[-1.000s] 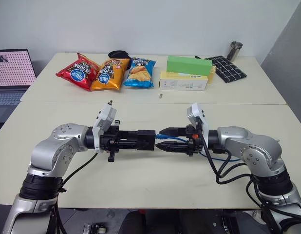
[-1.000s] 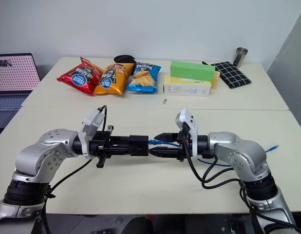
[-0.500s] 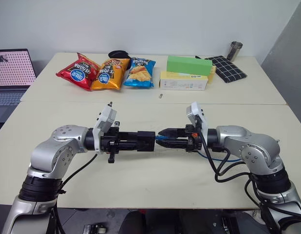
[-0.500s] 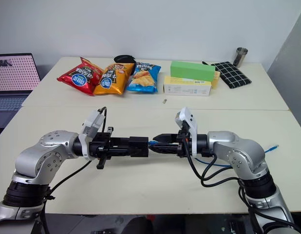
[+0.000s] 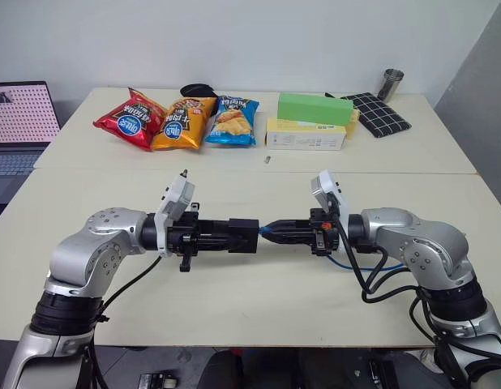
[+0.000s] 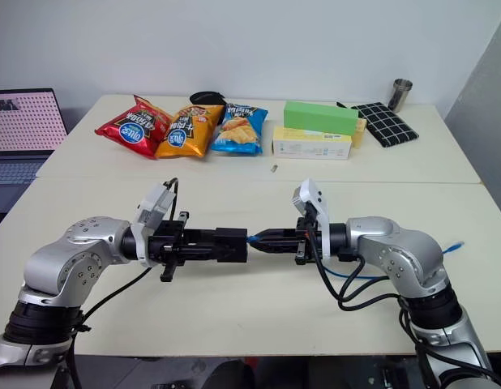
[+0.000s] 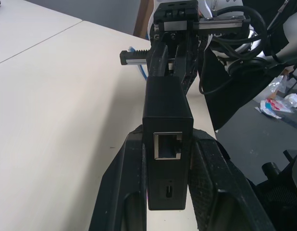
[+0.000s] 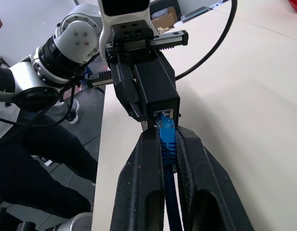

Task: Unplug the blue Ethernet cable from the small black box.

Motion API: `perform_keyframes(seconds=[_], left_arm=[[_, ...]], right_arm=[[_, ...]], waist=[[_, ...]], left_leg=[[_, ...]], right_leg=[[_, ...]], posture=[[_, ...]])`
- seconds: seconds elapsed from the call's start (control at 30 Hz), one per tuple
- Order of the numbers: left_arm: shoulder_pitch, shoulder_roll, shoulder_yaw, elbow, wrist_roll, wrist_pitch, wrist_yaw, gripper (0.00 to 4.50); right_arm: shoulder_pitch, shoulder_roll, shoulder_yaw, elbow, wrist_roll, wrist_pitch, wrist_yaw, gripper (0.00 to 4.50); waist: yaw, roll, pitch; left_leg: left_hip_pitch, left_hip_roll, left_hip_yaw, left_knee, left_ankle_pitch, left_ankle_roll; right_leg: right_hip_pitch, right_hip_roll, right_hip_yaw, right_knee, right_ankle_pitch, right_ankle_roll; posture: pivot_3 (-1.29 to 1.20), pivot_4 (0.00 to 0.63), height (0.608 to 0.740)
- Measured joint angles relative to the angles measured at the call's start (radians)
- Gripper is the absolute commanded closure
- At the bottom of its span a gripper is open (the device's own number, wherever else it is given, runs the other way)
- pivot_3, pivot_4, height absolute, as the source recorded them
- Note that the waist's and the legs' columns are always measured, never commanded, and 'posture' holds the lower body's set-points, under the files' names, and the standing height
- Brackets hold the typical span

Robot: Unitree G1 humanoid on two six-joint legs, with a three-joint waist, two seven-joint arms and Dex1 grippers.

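Observation:
My right gripper is going to release the blue Ethernet cable, once its plug is out of the box's port, by the table seam [image 5: 358, 195]. That spot is in front of the black checked cloth.
The small black box [image 5: 243, 235] is held level above the table, my left gripper [image 5: 252, 235] shut on its sides. In the left wrist view the box [image 7: 167, 110] sits between both fingers [image 7: 131, 178], an empty port facing the camera. The blue Ethernet cable [image 8: 169, 190] runs between my right gripper's fingers [image 8: 147, 159]. Its plug [image 8: 165, 129] is still seated in the box's [image 8: 156, 89] port. My right gripper [image 5: 272, 232] is shut on the cable just behind the plug. The cord loops under my right wrist [image 5: 350, 264], and its far end [image 6: 453, 245] lies on the table.
At the back of the table lie three snack bags [image 5: 174, 122], a green box [image 5: 314, 108] on a yellow box [image 5: 306, 134], a black checked cloth [image 5: 379, 113] and a metal cup [image 5: 389, 83]. A laptop [image 5: 20, 121] stands at the far left. A small part [image 5: 267, 160] lies mid-table.
My right gripper's fingers have closed from open onto the blue cable at the plug. Both arms and the box stayed in place.

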Motion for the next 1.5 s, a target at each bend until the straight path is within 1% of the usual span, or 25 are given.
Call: perform_keyframes(seconds=[0.17, 0.23, 0.4, 0.53, 0.63, 0.67, 0.8, 0.87, 0.9, 0.93, 0.97, 1.0, 1.07, 1.2, 1.23, 1.27, 1.3, 1.33, 1.4, 1.5], left_arm=[[0.012, 0.001, -0.003, -0.006, 0.009, -0.021, -0.018, 3.71], [0.019, 0.001, -0.006, -0.001, 0.016, -0.03, -0.024, 3.71], [0.044, 0.031, 0.004, 0.033, 0.036, -0.042, -0.017, 3.71], [0.048, 0.031, 0.018, 0.033, 0.035, -0.042, 0.003, 3.71], [0.055, 0.031, 0.031, 0.031, 0.035, -0.041, 0.028, 3.71], [0.062, 0.03, 0.037, 0.03, 0.034, -0.039, 0.041, 3.71], [0.074, 0.027, 0.042, 0.028, 0.038, -0.041, 0.076, 3.71], [0.072, 0.019, 0.041, 0.028, 0.047, -0.045, 0.094, 3.71], [0.071, 0.017, 0.041, 0.028, 0.05, -0.046, 0.099, 3.71], [0.068, 0.011, 0.041, 0.032, 0.059, -0.049, 0.116, 3.71], [0.056, -0.002, 0.04, 0.042, 0.071, -0.052, 0.134, 3.71], [0.04, -0.013, 0.038, 0.056, 0.082, -0.057, 0.15, 3.71], [0.017, -0.023, 0.038, 0.08, 0.109, -0.07, 0.181, 3.71], [0.004, -0.061, 0.037, 0.127, 0.155, -0.095, 0.237, 3.71], [0.004, -0.072, 0.037, 0.136, 0.167, -0.106, 0.254, 3.71], [0.003, -0.078, 0.037, 0.141, 0.177, -0.114, 0.268, 3.71], [0.002, -0.086, 0.037, 0.148, 0.187, -0.123, 0.287, 3.71], [0.0, -0.096, 0.038, 0.156, 0.199, -0.137, 0.304, 3.71], [-0.006, -0.12, 0.047, 0.194, 0.237, -0.177, 0.369, 3.72], [-0.015, -0.164, 0.064, 0.258, 0.293, -0.244, 0.469, 3.72]], right_arm=[[-0.004, -0.014, 0.004, 0.002, 0.01, 0.016, 0.026, 4.43], [-0.002, -0.037, 0.001, 0.002, 0.02, 0.028, 0.039, 4.43], [0.047, -0.105, -0.058, 0.011, 0.023, 0.044, 0.045, 4.43], [0.078, -0.113, -0.077, 0.029, -0.001, 0.018, 0.03, 4.43], [0.078, -0.112, -0.085, 0.149, -0.155, -0.116, -0.063, 4.43], [0.074, -0.113, -0.082, 0.226, -0.248, -0.19, -0.12, 4.43], [0.054, -0.11, -0.057, 0.455, -0.503, -0.379, -0.299, 4.43], [0.024, -0.092, -0.059, 0.554, -0.581, -0.436, -0.383, 3.73], [0.016, -0.087, -0.06, 0.581, -0.602, -0.454, -0.402, 3.67], [0.003, -0.081, -0.062, 0.624, -0.631, -0.48, -0.428, 3.33], [-0.011, -0.071, -0.066, 0.661, -0.652, -0.501, -0.445, 3.11], [-0.021, -0.065, -0.07, 0.685, -0.66, -0.513, -0.456, 2.96], [-0.039, -0.055, -0.074, 0.716, -0.677, -0.531, -0.462, 2.5], [-0.046, -0.05, -0.094, 0.72, -0.68, -0.53, -0.438, 1.41], [-0.043, -0.056, -0.098, 0.709, -0.679, -0.53, -0.426, 1.21], [-0.04, -0.062, -0.1, 0.698, -0.679, -0.53, -0.415, 1.11], [-0.035, -0.069, -0.104, 0.675, -0.677, -0.53, -0.399, 0.87], [-0.025, -0.08, -0.112, 0.644, -0.664, -0.524, -0.373, 0.77], [0.016, -0.119, -0.117, 0.495, -0.588, -0.48, -0.252, 0.26], [0.072, -0.168, -0.125, 0.262, -0.442, -0.384, -0.091, 0.26]], waist=[[0.0, 0.0, 0.0], [0.001, 0.0, 0.0], [0.001, 0.0, 0.0], [0.001, 0.0, 0.0], [0.001, 0.0, 0.0], [0.001, 0.0, 0.0], [0.001, 0.0, 0.0], [0.0, 0.001, 0.001], [0.0, 0.001, 0.001], [0.0, 0.001, 0.001], [0.0, 0.001, 0.001], [0.0, 0.001, 0.001], [0.0, 0.001, 0.001], [0.0, 0.001, 0.001], [0.001, 0.001, 0.001], [0.001, 0.001, 0.001], [0.001, 0.001, 0.001], [0.001, 0.001, 0.001], [0.003, 0.001, 0.001], [0.003, 0.002, 0.001]], left_leg=[[0.0, 0.0, 0.0, 0.0, 0.0, 0.0], [0.0, 0.0, 0.0, 0.0, 0.0, 0.0], [0.0, 0.0, 0.0, 0.0, -0.002, 0.003], [0.0, 0.0, 0.0, 0.0, -0.002, 0.003], [0.0, 0.0, 0.001, 0.0, -0.002, 0.003], [0.0, 0.0, 0.001, 0.0, -0.002, 0.003], [0.0, 0.0, 0.003, 0.0, 0.0, 0.0], [0.0, 0.0, 0.004, 0.0, 0.0, 0.0], [0.0, 0.0, 0.004, 0.0, 0.0, 0.0], [0.0, 0.0, 0.004, -0.001, 0.0, 0.0], [0.0, 0.0, 0.004, 0.0, 0.0, 0.0], [0.0, 0.0, 0.004, 0.0, 0.0, 0.0], [0.0, 0.0, 0.004, 0.0, 0.0, 0.0], [0.0, 0.0, 0.004, 0.0, 0.0, 0.0], [-0.001, 0.0, 0.004, 0.0, 0.0, 0.0], [-0.001, 0.0, 0.004, 0.0, 0.0, 0.0], [-0.001, 0.0, 0.004, 0.0, 0.0, 0.0], [-0.001, 0.0, 0.004, 0.0, 0.0, 0.0], [-0.001, 0.001, 0.003, 0.0, 0.0, 0.0], [-0.001, 0.001, 0.003, 0.0, 0.0, 0.0]], right_leg=[[0.0, 0.0, 0.0, 0.0, 0.0, 0.0], [0.0, 0.0, 0.0, 0.0, 0.0, 0.0], [0.0, 0.0, 0.0, -0.001, 0.0, 0.0], [0.0, 0.0, 0.0, -0.001, 0.0, 0.0], [0.0, 0.0, 0.001, -0.001, 0.0, 0.0], [0.0, 0.0, 0.001, -0.001, 0.0, 0.0], [-0.001, 0.0, 0.002, 0.0, 0.0, 0.0], [-0.001, 0.0, 0.003, 0.0, 0.0, 0.0], [-0.001, 0.0, 0.003, 0.0, 0.0, 0.0], [-0.002, 0.0, 0.003, 0.0, 0.0, 0.0], [-0.002, 0.0, 0.003, 0.001, 0.0, 0.0], [-0.002, 0.0, 0.003, 0.0, 0.0, 0.0], [-0.001, 0.0, 0.003, 0.0, 0.0, 0.0], [-0.001, 0.0, 0.003, 0.0, 0.0, 0.0], [-0.001, 0.0, 0.003, 0.0, 0.0, 0.0], [-0.002, 0.0, 0.003, 0.0, 0.0, 0.0], [-0.001, 0.0, 0.003, 0.0, 0.0, 0.0], [-0.001, 0.0, 0.003, 0.0, 0.0, 0.0], [-0.001, 0.0, 0.002, 0.0, 0.0, 0.0], [-0.001, 0.0, 0.002, 0.0, 0.0, 0.0]], posture=[[0.0, 0.15, 0.74], [0.0, 0.15, 0.74], [0.0, 0.15, 0.74], [0.0, 0.15, 0.74], [0.0, 0.15, 0.74], [0.0, 0.15, 0.74], [0.0, 0.15, 0.74], [0.0, 0.15, 0.74], [0.0, 0.15, 0.74], [0.0, 0.15, 0.74], [0.0, 0.15, 0.74], [0.0, 0.15, 0.74], [0.0, 0.15, 0.74], [0.0, 0.15, 0.74], [0.0, 0.15, 0.74], [0.0, 0.15, 0.74], [0.0, 0.15, 0.74], [0.0, 0.15, 0.74], [0.0, 0.15, 0.74], [0.0, 0.15, 0.74]])
